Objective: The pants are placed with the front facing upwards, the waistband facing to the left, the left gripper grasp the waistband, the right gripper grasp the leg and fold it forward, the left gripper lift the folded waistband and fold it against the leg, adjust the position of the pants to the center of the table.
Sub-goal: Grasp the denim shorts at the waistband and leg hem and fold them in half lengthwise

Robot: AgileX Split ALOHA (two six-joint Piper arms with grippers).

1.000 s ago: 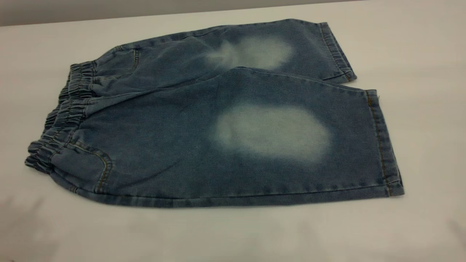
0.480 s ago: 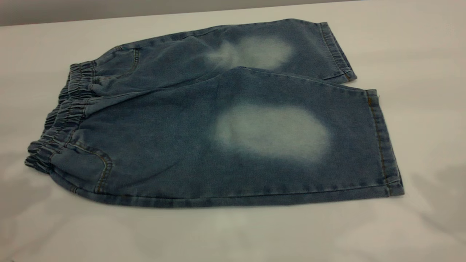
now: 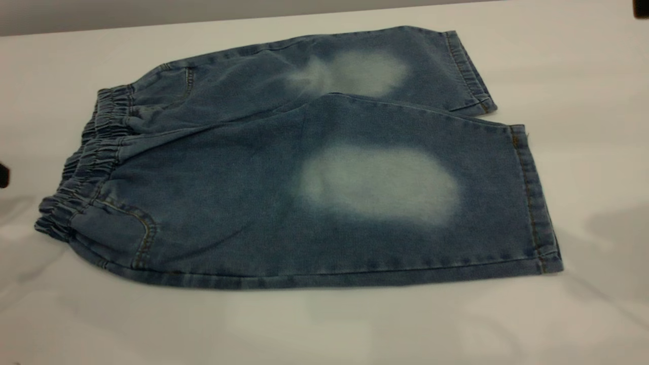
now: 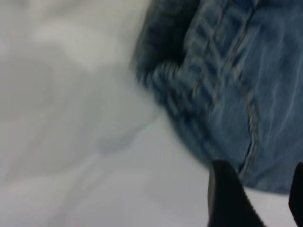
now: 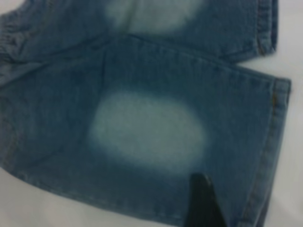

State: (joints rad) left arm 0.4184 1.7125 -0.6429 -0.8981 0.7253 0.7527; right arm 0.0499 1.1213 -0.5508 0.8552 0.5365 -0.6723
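Note:
Next, my left gripper grips the blue denim pants at the near end of the waistband (image 3: 60,223) (image 4: 181,98), beside the near front pocket.
The blue denim pants (image 3: 243,203) lie flat on the white table (image 3: 324,324), front up. The gathered waistband (image 3: 86,167) points left. The leg (image 3: 380,182) with the large oval pale patch is the nearer one, and its hem is at the right. A black sliver of the left gripper (image 3: 3,175) shows at the left edge, just off the waistband. In the left wrist view the left gripper (image 4: 261,198) is open above bare table beside the waistband (image 4: 189,80) and pocket seam. The right gripper (image 5: 201,203) hovers over the leg (image 5: 147,127) near its hem.
A dark bit of the right arm (image 3: 641,7) shows at the top right corner. The far leg (image 3: 365,71), with a smaller pale patch, lies behind the near one. The table's far edge (image 3: 203,23) meets a grey wall. Arm shadows fall on the table at both sides.
Black parts of both arms have come into the exterior view at the left edge and top right corner, and their shadows have grown. The pants have not moved.

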